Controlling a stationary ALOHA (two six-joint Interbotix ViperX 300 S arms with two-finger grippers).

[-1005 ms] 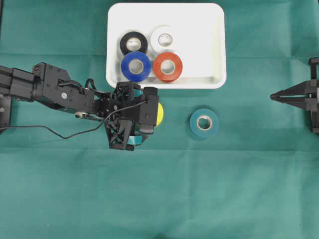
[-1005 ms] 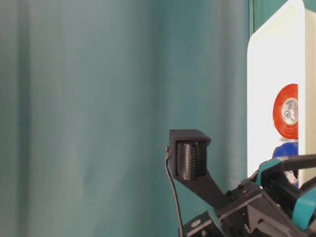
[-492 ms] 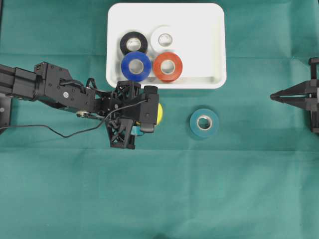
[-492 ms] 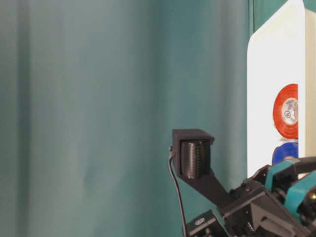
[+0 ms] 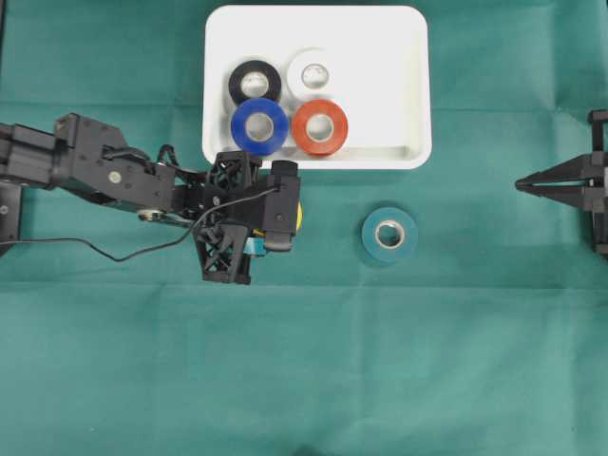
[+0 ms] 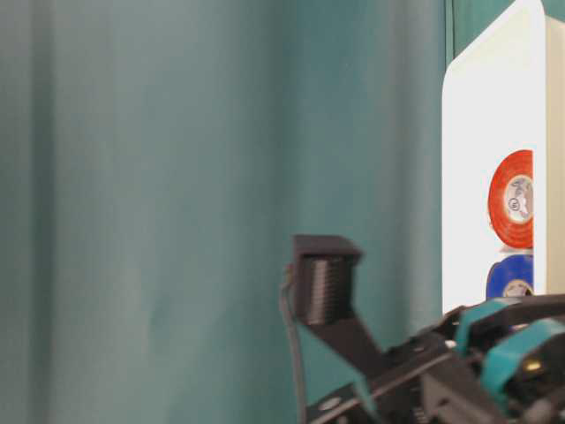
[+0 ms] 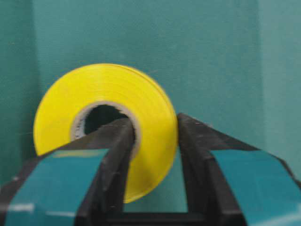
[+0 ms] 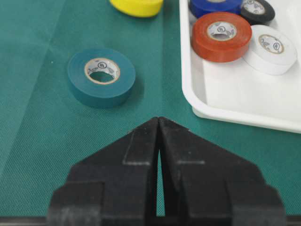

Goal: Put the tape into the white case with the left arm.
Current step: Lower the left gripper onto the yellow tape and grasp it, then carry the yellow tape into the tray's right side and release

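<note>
Next, my left gripper sets the yellow tape down in the white case (image 5: 374, 94) beside the white and red rolls.
A yellow tape (image 7: 108, 99) sits in my left gripper (image 7: 154, 120), which is shut on it: one teal-banded finger goes through the roll's hole, the other presses on its outer face. From overhead only a sliver of the yellow tape (image 5: 299, 215) shows past the left gripper (image 5: 285, 218), just below the white case (image 5: 413, 157). Whether the roll touches the cloth I cannot tell. A teal tape (image 5: 389, 235) lies flat on the cloth, right of the left arm. My right gripper (image 8: 158, 118) is shut and holds nothing, far right at the table's edge (image 5: 521, 184).
Inside the white case (image 8: 197, 108) lie several rolls: black (image 5: 254, 83), white (image 5: 315, 70), blue (image 5: 259, 125), red (image 5: 319, 126), all in its left half. A black cable (image 5: 114, 255) trails from the left arm. Green cloth covers the table.
The left gripper's jaws went from wide open to shut on the yellow tape. The arm then shifted slightly left and toward the case. The right arm stayed still.
</note>
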